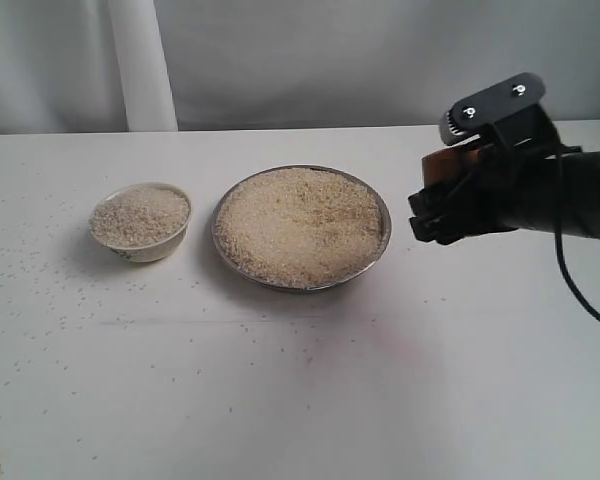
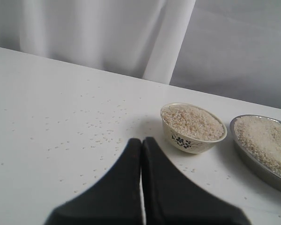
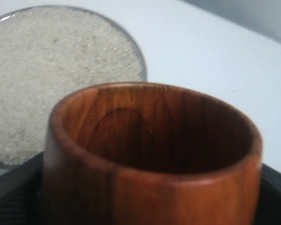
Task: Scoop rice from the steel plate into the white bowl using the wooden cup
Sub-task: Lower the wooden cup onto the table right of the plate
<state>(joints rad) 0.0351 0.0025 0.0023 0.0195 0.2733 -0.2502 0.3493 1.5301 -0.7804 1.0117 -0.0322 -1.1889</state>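
My right gripper will set the wooden cup down on the table [image 1: 462,264] beside the steel plate, opposite the white bowl.
The steel plate [image 1: 380,205] sits mid-table, heaped with rice [image 1: 300,225]; it also shows in the right wrist view [image 3: 139,56] and the left wrist view [image 2: 246,152]. Left of it stands the white bowl [image 1: 150,248], full of rice [image 1: 140,215], its dark flower pattern facing the left wrist camera [image 2: 187,140]. My right gripper [image 1: 442,200] hovers just right of the plate, shut on the wooden cup [image 3: 152,159], whose dark inside looks empty. Only a reddish edge of the cup [image 1: 445,160] shows in the exterior view. My left gripper [image 2: 141,140] is shut on nothing, above the table left of the bowl.
Loose rice grains [image 1: 40,270] are scattered over the white table around and left of the bowl, and also lie below the left gripper [image 2: 84,126]. A white curtain [image 1: 140,60] hangs behind the table's far edge. A black cable [image 1: 580,290] loops under the right arm.
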